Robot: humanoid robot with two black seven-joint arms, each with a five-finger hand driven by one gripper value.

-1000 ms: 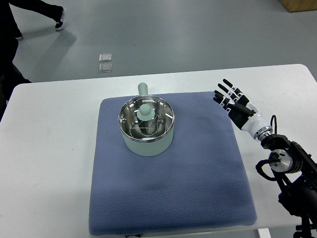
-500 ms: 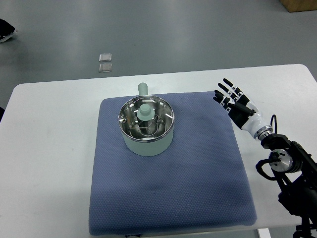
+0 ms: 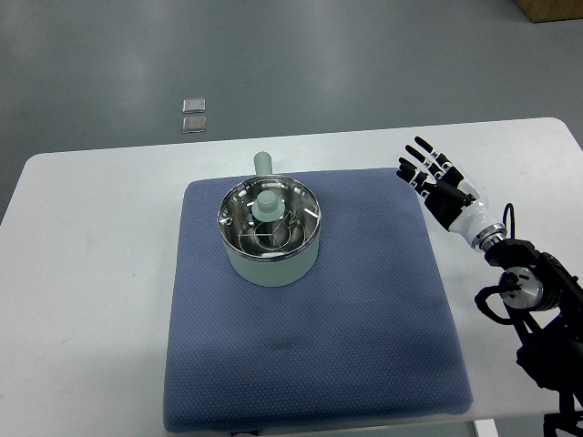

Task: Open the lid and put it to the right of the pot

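My right gripper should move to the glass lid's pale green knob (image 3: 269, 206) next and close there, since the lid needs to come off the pot.
A pale green pot (image 3: 271, 257) stands on the blue mat (image 3: 319, 364), its short handle (image 3: 262, 164) pointing away from me. A glass lid (image 3: 246, 218) with a pale green knob (image 3: 269, 203) sits on the pot. My right hand (image 3: 430, 177) hovers over the mat's right edge, well to the right of the pot, fingers spread and holding nothing. Its arm (image 3: 524, 291) comes in from the lower right. My left arm is out of view.
The mat lies on a white table (image 3: 91, 273). Two small clear squares (image 3: 192, 115) lie on the grey floor beyond the table. A brown box corner (image 3: 551, 9) shows at the top right.
My right hand has shifted slightly right and away from me. The person's foot at the top left has left the view. The pot and lid have not moved.
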